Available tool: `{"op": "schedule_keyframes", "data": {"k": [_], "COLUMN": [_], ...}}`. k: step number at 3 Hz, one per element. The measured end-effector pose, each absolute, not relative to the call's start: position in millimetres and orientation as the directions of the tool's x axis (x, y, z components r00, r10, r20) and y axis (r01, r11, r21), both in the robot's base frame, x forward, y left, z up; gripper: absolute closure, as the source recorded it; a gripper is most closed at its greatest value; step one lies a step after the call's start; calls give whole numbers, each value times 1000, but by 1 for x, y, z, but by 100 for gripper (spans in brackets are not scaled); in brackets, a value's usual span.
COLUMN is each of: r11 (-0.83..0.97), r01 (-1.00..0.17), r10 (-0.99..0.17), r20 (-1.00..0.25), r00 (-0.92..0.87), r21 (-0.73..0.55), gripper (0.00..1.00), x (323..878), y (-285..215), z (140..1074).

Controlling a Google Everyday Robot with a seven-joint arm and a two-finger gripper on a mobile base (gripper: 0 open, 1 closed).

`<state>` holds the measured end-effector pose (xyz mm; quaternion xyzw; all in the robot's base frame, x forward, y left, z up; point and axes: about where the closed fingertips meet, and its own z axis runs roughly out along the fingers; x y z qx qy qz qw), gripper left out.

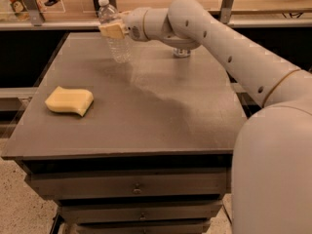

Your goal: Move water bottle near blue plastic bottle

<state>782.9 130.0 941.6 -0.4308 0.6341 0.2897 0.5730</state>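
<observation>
The robot's gripper should set the water bottle down on the table (171, 68) in front of the other plastic bottle.
The water bottle (116, 42) is clear and ribbed with a white cap, tilted, at the back left of the table. My gripper (113, 30) is shut on its upper part, with tan fingers (111, 31) across the label area. The bottle's base is at or just above the table top; I cannot tell which. The other clear plastic bottle (181, 52) stands at the back middle, mostly hidden behind my arm; only its base and white cap show. The water bottle is well to its left.
A yellow sponge (69, 100) lies at the left of the dark table (146, 130). A wooden shelf rail (58, 24) with metal posts runs behind the table. My large white arm (253, 72) fills the right side. Drawers sit under the table front.
</observation>
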Motion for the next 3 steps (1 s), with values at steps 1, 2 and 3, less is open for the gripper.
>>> {"op": "schedule_keyframes", "data": {"k": [1,2,3], "r11": [499,549,602], "r01": [-858,-828,-791], "r10": [-232,-247,-252], "r20": [-973,-969,-966], "r00": [3,-28,-53], "r21": [-121,-116,-114], "gripper": [100,100,100], "x": [775,769,762], "y": [87,45,6], "z": [939,935,932]}}
